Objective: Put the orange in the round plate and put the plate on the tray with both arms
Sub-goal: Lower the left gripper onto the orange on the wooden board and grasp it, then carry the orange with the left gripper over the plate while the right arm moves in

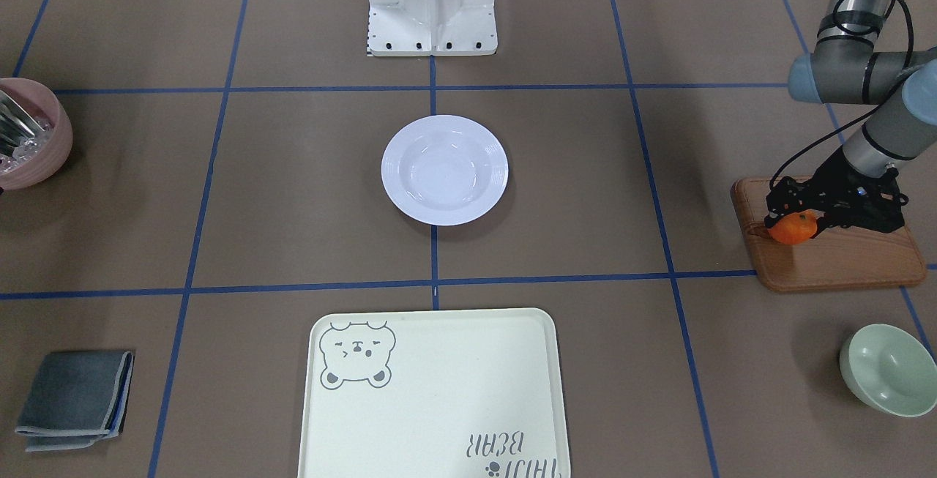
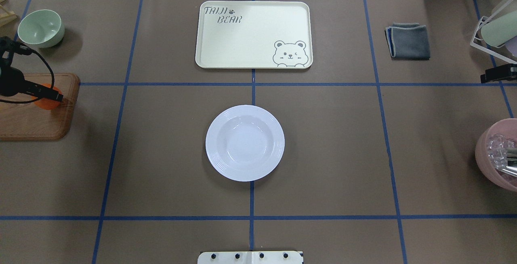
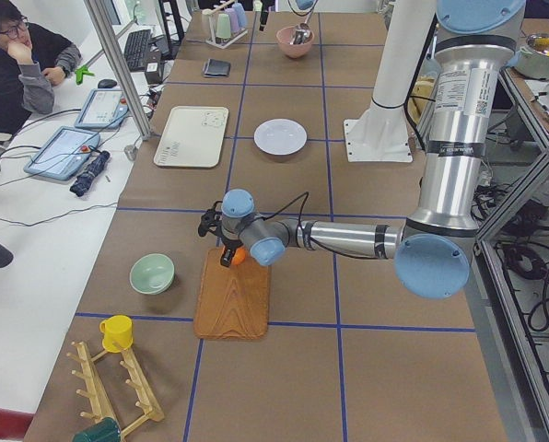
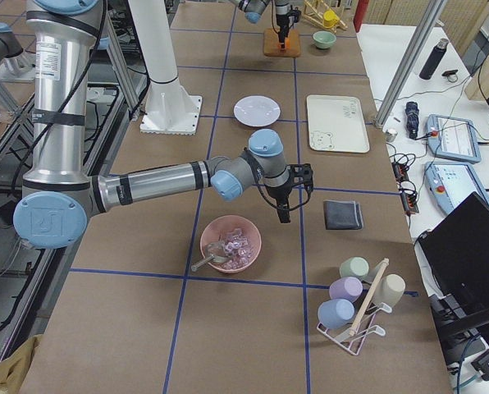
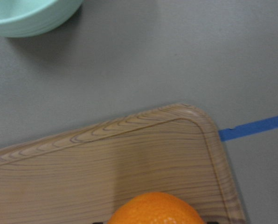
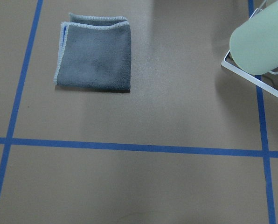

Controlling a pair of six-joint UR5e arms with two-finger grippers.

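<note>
The orange will go down near the middle of the white round plate (image 1: 441, 159) from my left gripper.
The orange (image 1: 793, 228) is held just above the brown wooden board (image 1: 834, 258) at the robot's far left. My left gripper (image 1: 790, 218) is down over it, one finger on each side, shut on it. In the left wrist view the orange (image 5: 156, 210) fills the bottom centre. The white round plate (image 2: 244, 142) lies bare in the table's middle. The cream bear tray (image 2: 253, 34) lies beyond it with nothing on it. My right gripper (image 2: 486, 78) hovers at the far right edge. It is open.
A pale green bowl (image 2: 41, 28) stands beyond the board. On the right lie a folded grey cloth (image 2: 408, 40), a cup rack (image 2: 494, 33) and a pink bowl (image 2: 496, 155) holding clear bits and a utensil. A person sits at a side desk (image 3: 21, 64).
</note>
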